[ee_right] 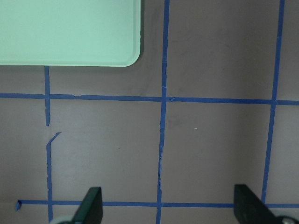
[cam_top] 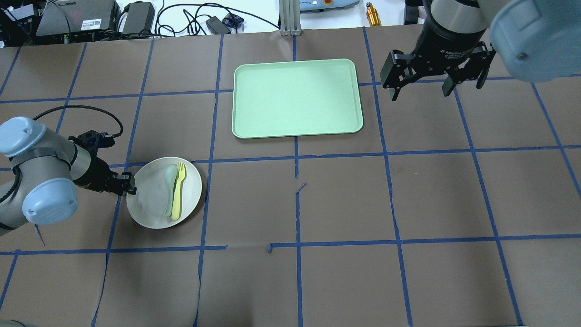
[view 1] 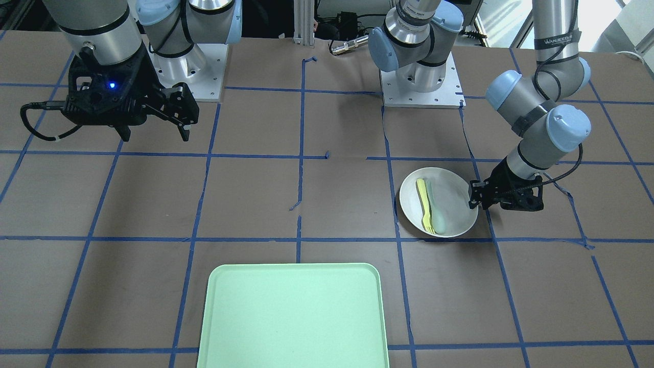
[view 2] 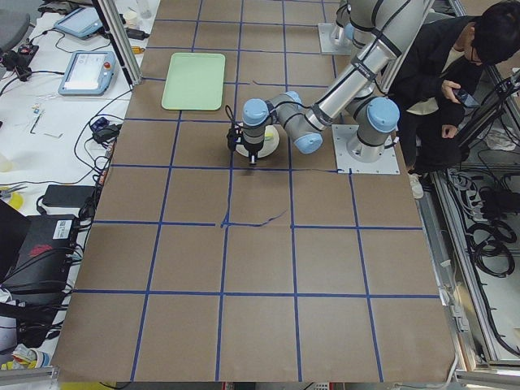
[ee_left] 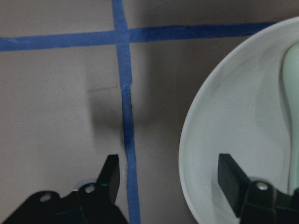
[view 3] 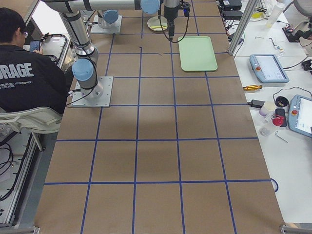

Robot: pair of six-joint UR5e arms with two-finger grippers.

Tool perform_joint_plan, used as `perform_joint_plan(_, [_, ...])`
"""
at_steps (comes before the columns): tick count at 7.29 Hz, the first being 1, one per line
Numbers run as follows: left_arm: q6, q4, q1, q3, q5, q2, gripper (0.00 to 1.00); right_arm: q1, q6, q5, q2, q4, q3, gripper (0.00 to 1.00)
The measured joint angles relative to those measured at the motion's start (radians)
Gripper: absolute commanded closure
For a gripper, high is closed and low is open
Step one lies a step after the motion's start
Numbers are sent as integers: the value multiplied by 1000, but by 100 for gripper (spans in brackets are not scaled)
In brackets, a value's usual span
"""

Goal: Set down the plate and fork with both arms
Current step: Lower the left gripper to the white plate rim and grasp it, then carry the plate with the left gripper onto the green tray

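Observation:
The off-white plate will go down in the middle of the mint-green tray [view 1: 290, 333] from my left gripper.
The off-white plate [view 1: 458, 181] [cam_top: 150, 202] lies on the table at my left side. The yellow fork [view 1: 423, 204] [cam_top: 178, 190] lies in it beside a pale grey-green spoon [view 1: 437, 207] [cam_top: 170, 184]. My left gripper [view 1: 475, 200] [cam_top: 130, 187] is low at the plate's outer rim. In the left wrist view it [ee_left: 170, 182] is open, one finger over the plate [ee_left: 233, 121] and one outside it. My right gripper [view 1: 153, 135] [cam_top: 420, 93] [ee_right: 168, 207] is open and empty, held above the table to the right of the tray.
The mint-green tray [view 1: 291, 317] [cam_top: 297, 97] lies at the middle of the table's far side, its corner in the right wrist view [ee_right: 70, 32]. Blue tape lines grid the brown table. A seated person [view 2: 455, 65] is beside the robot's base.

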Motion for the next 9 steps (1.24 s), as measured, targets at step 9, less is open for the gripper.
perform_joint_plan(9, [-208,-275,-297,580,-303,-277,100,1,0,-1,1,0,0,0])
